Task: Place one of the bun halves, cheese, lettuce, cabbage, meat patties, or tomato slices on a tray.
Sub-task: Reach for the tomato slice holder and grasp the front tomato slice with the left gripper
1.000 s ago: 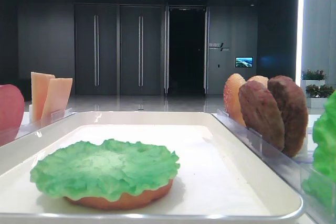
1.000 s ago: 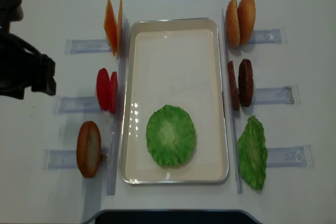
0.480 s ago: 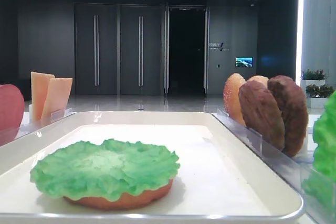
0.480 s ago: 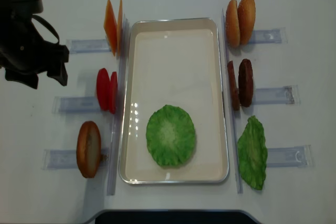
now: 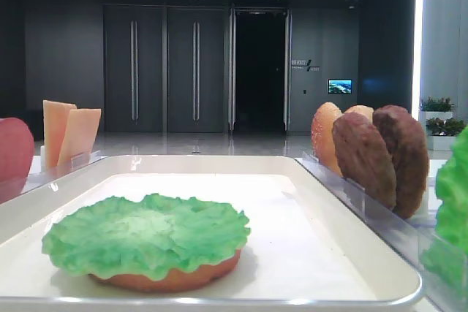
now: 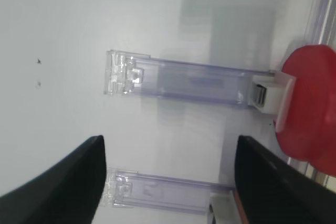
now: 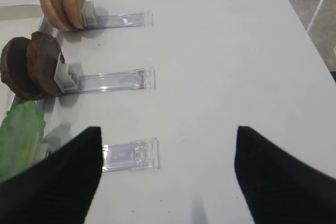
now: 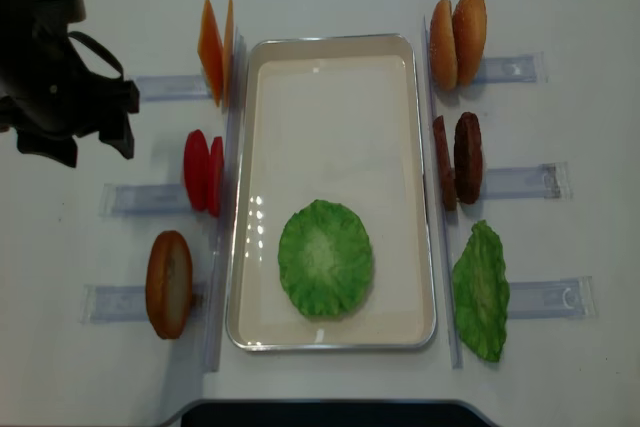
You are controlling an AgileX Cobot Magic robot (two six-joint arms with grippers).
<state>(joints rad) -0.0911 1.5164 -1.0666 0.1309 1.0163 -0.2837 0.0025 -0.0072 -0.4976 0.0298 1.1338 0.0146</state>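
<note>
Next, my left gripper goes to the top edge (image 8: 216, 161) of the tomato slice that stands nearest the off-white tray and closes there.
The off-white tray (image 8: 330, 43) lies mid-table. On it a lettuce (image 8: 325, 258) covers a bun half (image 5: 172, 280). Left of the tray stand cheese (image 8: 215, 49), tomato slices (image 8: 203, 172) and a bun half (image 8: 168, 284) in racks. On the right stand bun halves (image 8: 458, 39), meat patties (image 8: 458, 159) and a green leaf (image 8: 481, 292); whether it is lettuce or cabbage I cannot tell. My left gripper (image 8: 80, 147) hangs open and empty left of the tomato slices (image 6: 307, 108). My right gripper (image 7: 165, 171) is open and empty over bare table, right of the patties (image 7: 31, 66).
Clear plastic racks (image 8: 150, 197) jut out from both long sides of the tray. One empty rack end (image 6: 184, 80) lies under my left gripper, another (image 7: 131, 156) beside my right gripper's left finger. The table's right edge (image 7: 299, 19) is near.
My left arm has come in from the left edge, moving up and right toward the tomato rack. Its jaws stay open. Nothing on the tray or racks has moved.
</note>
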